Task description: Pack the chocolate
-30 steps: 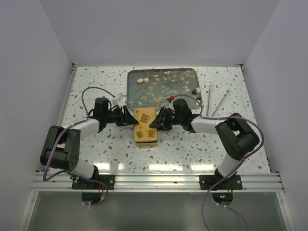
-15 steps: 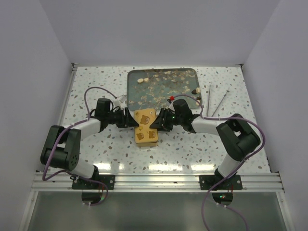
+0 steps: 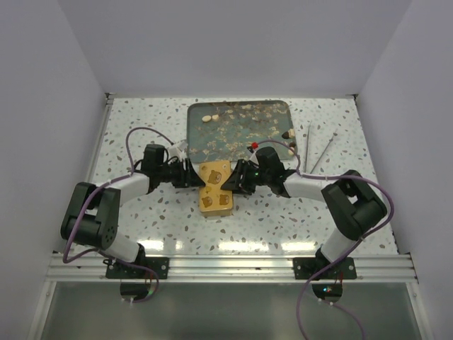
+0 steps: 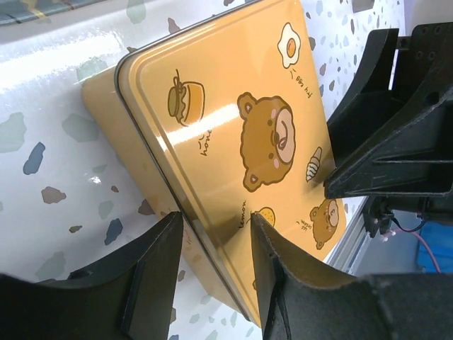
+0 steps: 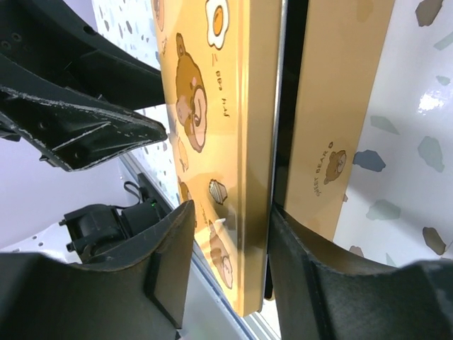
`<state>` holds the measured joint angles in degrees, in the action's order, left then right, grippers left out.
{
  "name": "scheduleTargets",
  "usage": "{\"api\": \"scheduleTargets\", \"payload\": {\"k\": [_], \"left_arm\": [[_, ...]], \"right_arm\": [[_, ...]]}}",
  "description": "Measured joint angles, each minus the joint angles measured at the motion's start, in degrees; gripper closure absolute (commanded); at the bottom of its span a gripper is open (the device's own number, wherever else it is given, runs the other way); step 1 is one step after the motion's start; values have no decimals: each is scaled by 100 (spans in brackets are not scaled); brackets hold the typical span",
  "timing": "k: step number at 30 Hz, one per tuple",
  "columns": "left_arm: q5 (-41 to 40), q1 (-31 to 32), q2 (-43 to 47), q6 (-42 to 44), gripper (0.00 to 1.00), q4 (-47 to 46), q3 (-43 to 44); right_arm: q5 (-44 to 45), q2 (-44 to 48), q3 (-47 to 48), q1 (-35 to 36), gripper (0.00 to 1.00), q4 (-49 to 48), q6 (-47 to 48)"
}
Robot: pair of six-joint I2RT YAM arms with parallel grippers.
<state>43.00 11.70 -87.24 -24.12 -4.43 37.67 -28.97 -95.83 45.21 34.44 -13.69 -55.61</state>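
The tin's lid is up over the dark gap on one side only. My right gripper will pinch the lid's raised edge (image 5: pixel 256 209) while my left gripper takes a new grip.
The gold tin (image 3: pixel 214 188) with bear prints lies on the table just in front of the teal tray (image 3: pixel 198 138). A few chocolate pieces stay on the tray: cream ones (image 3: pixel 209 118) at its far left and dark ones (image 3: pixel 288 133) at its right edge. My left gripper (image 3: pixel 192 177) (image 4: pixel 214 218) is open astride the lid (image 4: pixel 241 127)'s left rim, above the base (image 4: pixel 106 106). My right gripper (image 3: pixel 230 180) (image 5: pixel 230 207) straddles the lid's (image 5: pixel 212 106) right edge. One finger sits in the dark gap over the base (image 5: pixel 340 106), the other stands off the lid's top. The tin's inside is hidden.
Two thin metal sticks (image 3: pixel 318 152) lie on the table right of the tray. White walls close in the table on the left, far and right sides. An aluminium rail (image 3: pixel 226 265) runs along the near edge by the arm bases.
The lid has settled more squarely over the base. My left gripper has crept right toward the tin. My right jaws have widened slightly.
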Motion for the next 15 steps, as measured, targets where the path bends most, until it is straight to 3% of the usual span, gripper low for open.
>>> {"api": "scheduleTargets", "payload": {"k": [15], "left_arm": [[-240, 127, -20, 249, 52, 251, 186]], "right_arm": [[120, 251, -33, 0, 37, 227, 225]]}}
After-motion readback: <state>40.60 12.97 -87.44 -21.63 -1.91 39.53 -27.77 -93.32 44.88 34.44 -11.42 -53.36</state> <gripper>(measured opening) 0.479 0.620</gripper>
